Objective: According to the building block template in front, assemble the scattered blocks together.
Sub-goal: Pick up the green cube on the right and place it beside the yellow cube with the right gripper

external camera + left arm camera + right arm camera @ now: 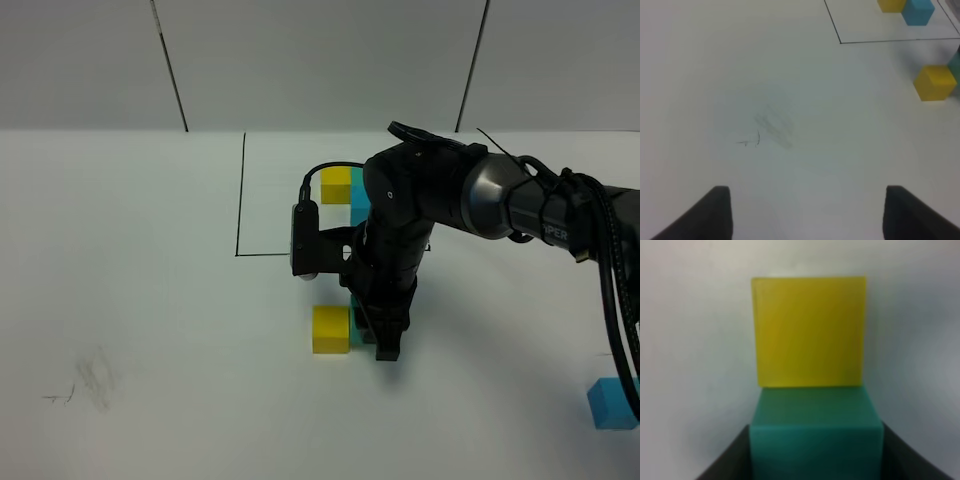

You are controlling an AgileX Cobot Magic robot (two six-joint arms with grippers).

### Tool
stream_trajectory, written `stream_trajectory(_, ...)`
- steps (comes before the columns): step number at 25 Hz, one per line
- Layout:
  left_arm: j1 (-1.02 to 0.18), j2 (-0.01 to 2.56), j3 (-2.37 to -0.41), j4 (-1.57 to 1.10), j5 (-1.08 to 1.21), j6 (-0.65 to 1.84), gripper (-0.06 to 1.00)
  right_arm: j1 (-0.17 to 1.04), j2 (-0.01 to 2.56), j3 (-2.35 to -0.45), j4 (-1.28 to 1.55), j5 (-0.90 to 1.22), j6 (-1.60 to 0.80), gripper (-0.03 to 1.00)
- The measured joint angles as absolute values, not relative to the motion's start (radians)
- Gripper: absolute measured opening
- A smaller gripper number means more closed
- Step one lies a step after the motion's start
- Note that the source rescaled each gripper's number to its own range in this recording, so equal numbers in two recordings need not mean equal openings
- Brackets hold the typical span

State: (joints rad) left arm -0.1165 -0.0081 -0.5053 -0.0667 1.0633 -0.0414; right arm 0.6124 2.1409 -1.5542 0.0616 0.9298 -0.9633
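Observation:
Next, my right gripper sets the teal-green cube, which it still holds slightly raised, down on the table [366, 330] [812, 440] against the loose yellow cube.
The template is a black-outlined rectangle [240, 200] holding a yellow cube [335, 185] and a blue cube [359, 201]; its teal-green cube is hidden behind my right arm. The loose yellow cube [330, 328] sits in front of the frame. The loose teal-green cube [354, 320] touches its right side. My right gripper [380, 345] is shut on the teal-green cube [815, 432], which rests against the yellow cube [810, 330]. The loose sky-blue cube [610, 403] lies far right. My left gripper [807, 215] is open and empty over bare table, away from the yellow cube [935, 82].
A faint pencil smudge [90, 385] marks the white table at the front left; it also shows in the left wrist view [770, 127]. The right arm's cables [615, 300] hang at the right edge. A grey panelled wall stands behind the table.

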Motion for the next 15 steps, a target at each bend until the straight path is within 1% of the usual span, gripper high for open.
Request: stream_trajectory(15, -0.117, -0.008, -0.505, -0.066, 1.063, -0.040, 0.40, 0.612, 2.184, -1.554, 0.067, 0.904, -0.978, 0.19)
